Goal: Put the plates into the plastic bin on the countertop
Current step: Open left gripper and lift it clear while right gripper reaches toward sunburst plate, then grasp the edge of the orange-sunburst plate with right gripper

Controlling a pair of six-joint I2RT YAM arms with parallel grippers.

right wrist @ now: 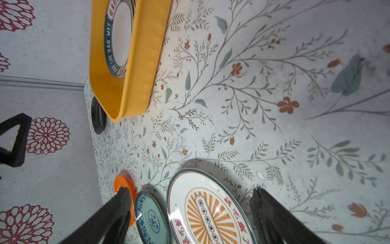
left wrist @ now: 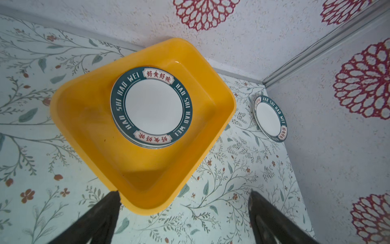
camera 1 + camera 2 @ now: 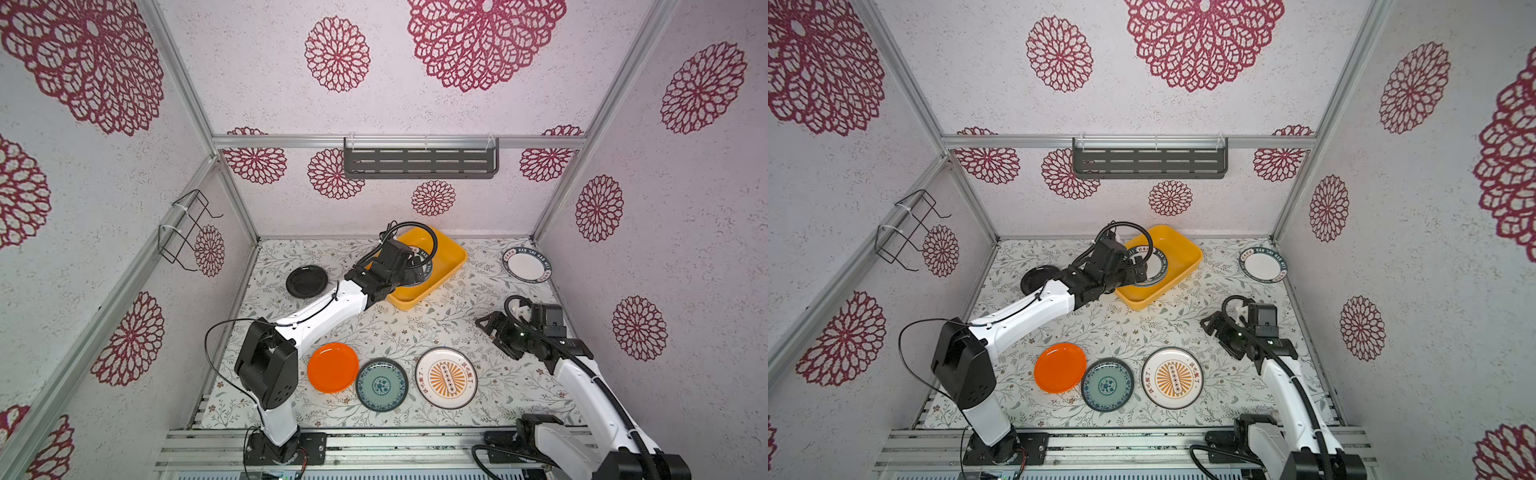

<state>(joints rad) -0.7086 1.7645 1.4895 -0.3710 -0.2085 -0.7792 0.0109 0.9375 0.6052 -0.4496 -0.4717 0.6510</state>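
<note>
The robot's right gripper should move to the sunburst plate next and close on its rim (image 3: 475, 381) (image 1: 250, 234), on the side that faces away from the teal patterned plate.
The yellow plastic bin (image 3: 446, 266) (image 2: 84, 118) sits on the countertop (image 3: 415, 324) near the back wall. A stack of plates with dark lettered rims (image 2: 152, 105) (image 3: 1156, 266) lies inside it. My left gripper (image 2: 184, 193) (image 3: 415, 268) hovers open and empty over the bin's near corner. On the countertop lie a lettered-rim plate (image 3: 526, 264), a black plate (image 3: 305, 281), an orange plate (image 3: 332, 368), a teal patterned plate (image 3: 382, 384) and a sunburst plate (image 3: 446, 377) (image 1: 209, 211). My right gripper (image 1: 191, 190) (image 3: 494, 332) is open and empty, above and beyond the sunburst plate.
A grey slotted shelf (image 3: 420, 160) hangs on the back wall and a black wire rack (image 3: 187, 228) on the left wall. The loose lettered-rim plate lies close to the right wall. The left arm stretches across the countertop between the black plate and the bin.
</note>
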